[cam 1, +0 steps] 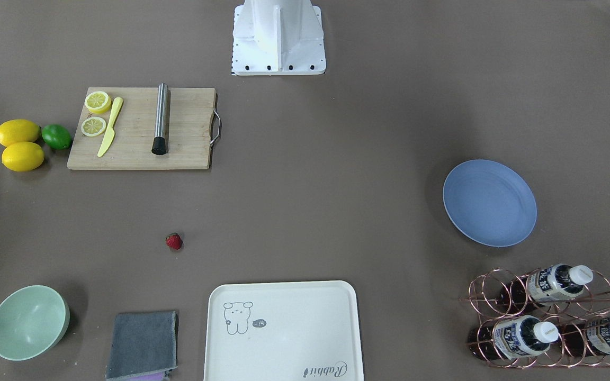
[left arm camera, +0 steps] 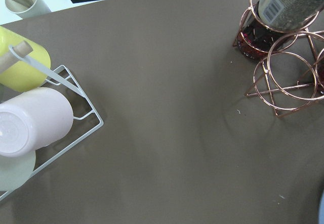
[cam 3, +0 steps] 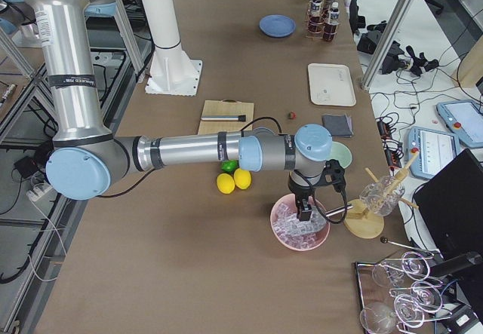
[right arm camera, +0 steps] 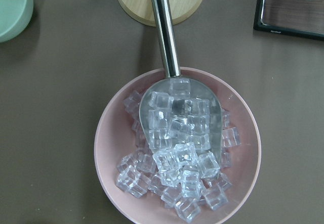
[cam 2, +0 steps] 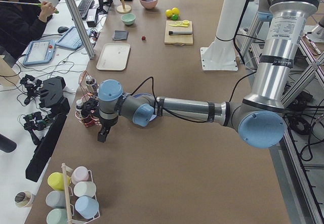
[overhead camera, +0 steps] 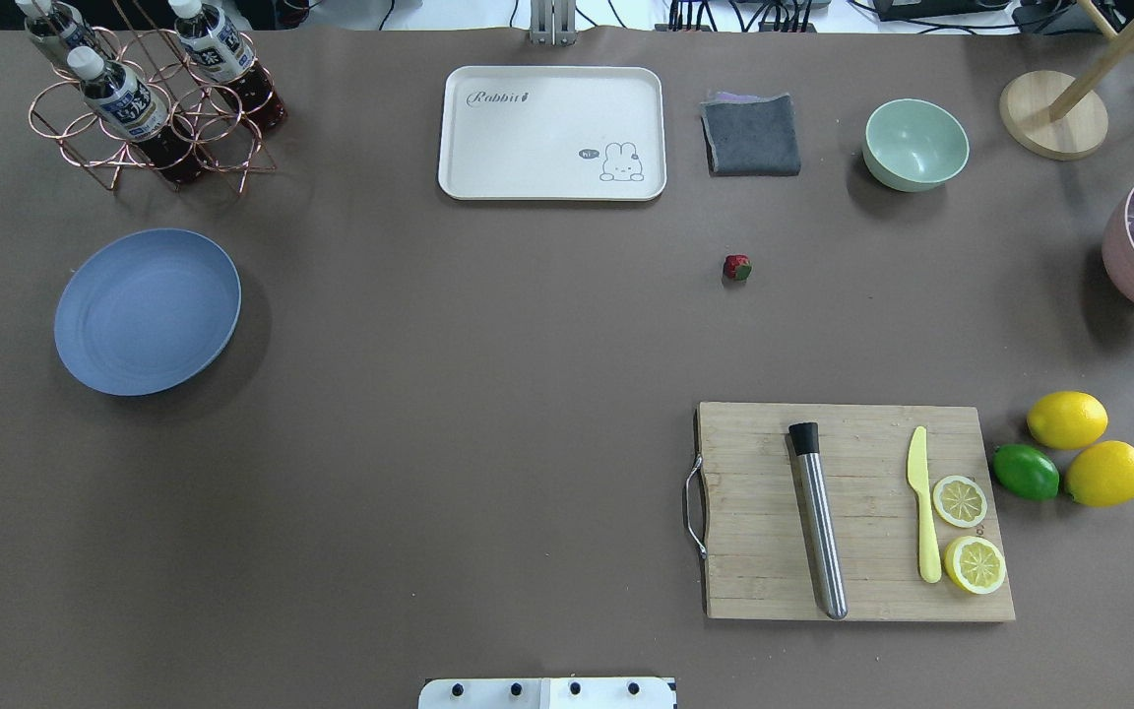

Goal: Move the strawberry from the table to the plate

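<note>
The left gripper should grasp the rim of the blue plate (cam 1: 535, 203), farthest from the strawberry.
The tiny red strawberry (cam 1: 173, 241) (overhead camera: 736, 267) lies alone on the brown table (cam 1: 315, 211), between the cutting board and the cream tray. Far across the table rests the blue plate (cam 1: 489, 202) (overhead camera: 147, 310), with nothing on it. My left gripper (cam 2: 102, 134) hangs over the table's end beside the bottle rack, near the plate; I cannot tell if it is open or shut. My right gripper (cam 3: 304, 213) hovers over a pink bowl of ice at the opposite end, well away from the strawberry (cam 3: 291, 114); its state cannot be told either.
A wooden cutting board (overhead camera: 852, 512) carries a steel muddler, a yellow knife and lemon slices, with lemons (overhead camera: 1067, 419) and a lime beside it. Also here: cream tray (overhead camera: 552, 133), grey cloth (overhead camera: 750, 135), green bowl (overhead camera: 915, 144), copper bottle rack (overhead camera: 149, 108), ice bowl (right arm camera: 177, 148), cup rack (left arm camera: 30, 128).
</note>
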Robot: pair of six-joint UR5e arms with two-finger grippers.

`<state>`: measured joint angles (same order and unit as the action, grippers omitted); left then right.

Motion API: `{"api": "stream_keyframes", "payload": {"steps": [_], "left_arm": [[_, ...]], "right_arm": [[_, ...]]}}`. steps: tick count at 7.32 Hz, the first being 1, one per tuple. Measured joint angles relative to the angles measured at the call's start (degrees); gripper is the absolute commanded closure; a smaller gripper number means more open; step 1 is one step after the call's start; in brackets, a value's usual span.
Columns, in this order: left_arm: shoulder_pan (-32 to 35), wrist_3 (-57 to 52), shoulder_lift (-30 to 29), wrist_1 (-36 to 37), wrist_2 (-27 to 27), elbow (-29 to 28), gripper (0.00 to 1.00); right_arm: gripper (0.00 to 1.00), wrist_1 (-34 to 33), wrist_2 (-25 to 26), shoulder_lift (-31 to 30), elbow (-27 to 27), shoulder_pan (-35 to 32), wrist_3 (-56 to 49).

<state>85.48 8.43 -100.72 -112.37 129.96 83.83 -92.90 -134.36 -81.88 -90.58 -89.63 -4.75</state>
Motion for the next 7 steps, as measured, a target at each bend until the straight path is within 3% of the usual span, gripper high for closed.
{"api": "stream_keyframes", "payload": {"steps": [4,7], "left_arm": [[-2.0,3.7,2.9,-8.4,0.3,1.0,0.02],[-9.0,22.0,4.3,-20.5,0.0,0.4,0.02]], "right_arm": [[0.00,0.0,-4.6,2.2,-4.6,4.2,6.3],[0.00,0.1,-4.5,3.8,-9.8,9.8,18.4]]}}
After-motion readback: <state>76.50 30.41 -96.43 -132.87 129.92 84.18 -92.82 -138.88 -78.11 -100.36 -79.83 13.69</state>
